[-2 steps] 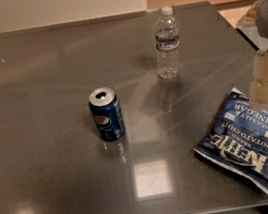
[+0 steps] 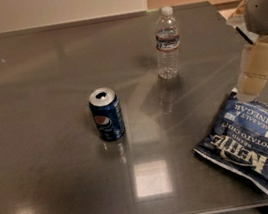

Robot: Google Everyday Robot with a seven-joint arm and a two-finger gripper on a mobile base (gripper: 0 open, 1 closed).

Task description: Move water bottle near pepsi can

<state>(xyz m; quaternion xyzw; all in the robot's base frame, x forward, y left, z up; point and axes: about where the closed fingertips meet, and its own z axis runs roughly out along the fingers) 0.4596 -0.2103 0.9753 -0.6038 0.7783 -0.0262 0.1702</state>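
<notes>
I move my gripper to the water bottle next and close it on the bottle's upper part [image 2: 167, 29], between its white cap and its label.
The water bottle [image 2: 167, 43] is clear and ribbed, with a white cap and a thin dark label band. It stands upright at the back middle of the dark table [image 2: 60, 181]. The pepsi can [image 2: 107, 114] is blue with a silver top. It stands upright left of and nearer than the bottle, well apart from it. My gripper [image 2: 250, 91] hangs at the right edge of the view, right of the bottle and just above the top corner of a chip bag. It touches neither bottle nor can.
A flat dark-blue Kettle chip bag [image 2: 246, 142] lies at the front right of the table. The table's right edge [image 2: 245, 41] runs behind my arm. A pale wall stands behind the table.
My gripper has shifted slightly to the left, toward the bottle. The bottle, can and bag have not moved.
</notes>
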